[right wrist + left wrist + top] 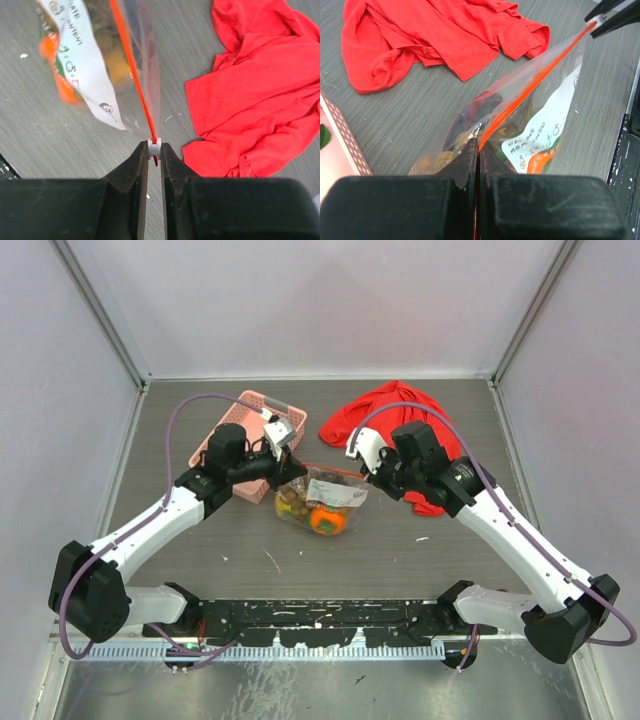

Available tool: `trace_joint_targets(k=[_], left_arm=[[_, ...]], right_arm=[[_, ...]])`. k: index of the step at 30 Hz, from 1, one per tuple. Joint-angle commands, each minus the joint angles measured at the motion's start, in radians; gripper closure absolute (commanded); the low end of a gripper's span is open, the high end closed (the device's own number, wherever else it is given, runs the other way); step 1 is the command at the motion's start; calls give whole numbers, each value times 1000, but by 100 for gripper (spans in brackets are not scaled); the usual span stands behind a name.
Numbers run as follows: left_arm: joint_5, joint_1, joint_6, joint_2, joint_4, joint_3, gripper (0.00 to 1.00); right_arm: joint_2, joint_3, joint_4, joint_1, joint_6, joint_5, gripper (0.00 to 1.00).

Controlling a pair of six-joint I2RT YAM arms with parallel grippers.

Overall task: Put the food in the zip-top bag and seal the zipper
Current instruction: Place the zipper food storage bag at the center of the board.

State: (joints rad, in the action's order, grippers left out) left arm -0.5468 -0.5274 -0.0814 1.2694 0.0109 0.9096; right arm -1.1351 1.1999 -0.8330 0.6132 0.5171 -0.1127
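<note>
I should release the small white slider from my right gripper on the bare table (376, 546) (105, 144), in between the red cloth and the black rail.
The clear zip-top bag (322, 500) hangs over mid-table with the food inside: an orange (327, 522) piece with a green top and small, round golden-brown fruits (292, 504) show through the plastic. The orange-red zipper (530, 87) is stretched taut between both grippers. My left gripper (479, 145) is shut on one end of the zipper, with small, round golden-brown fruits (427, 162) just beyond its fingertips. At the other end my right gripper (155, 146) is shut on the small white slider (155, 148), from which the zipper (131, 65) runs away. The bag (95, 75) hangs below the zipper.
A crumpled red cloth (385, 415) lies at the back right, close behind the right gripper (362, 472). The pink basket (232, 428) sits at the back left under the left gripper (295, 468). Grey enclosure walls ring the table.
</note>
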Motion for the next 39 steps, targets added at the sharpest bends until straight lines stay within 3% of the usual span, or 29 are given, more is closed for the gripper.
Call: trace_joint_targets(k=[1,6,18,23,32,39], left_arm=[[53,27,23,-31,78,14,100],[87,31,22,40,82,49,100],[180,47,-33,337,70,357,100],[202,46,-71,384,-10,498,100],[246,-25,-69,261,-4,341,99],[290,-85,84,122,-17,116,96]], right_arm=[[33,3,16,-45,-75,170,99],[-29,29,85,-76,-88,206,99],[-325,187,445,-157,-44,272,99],[-320,160,596,-165,-77,265,99],[-189,-77,619,-164,-188,64,99],[-64,-297,603,-165,-339,-107,97]])
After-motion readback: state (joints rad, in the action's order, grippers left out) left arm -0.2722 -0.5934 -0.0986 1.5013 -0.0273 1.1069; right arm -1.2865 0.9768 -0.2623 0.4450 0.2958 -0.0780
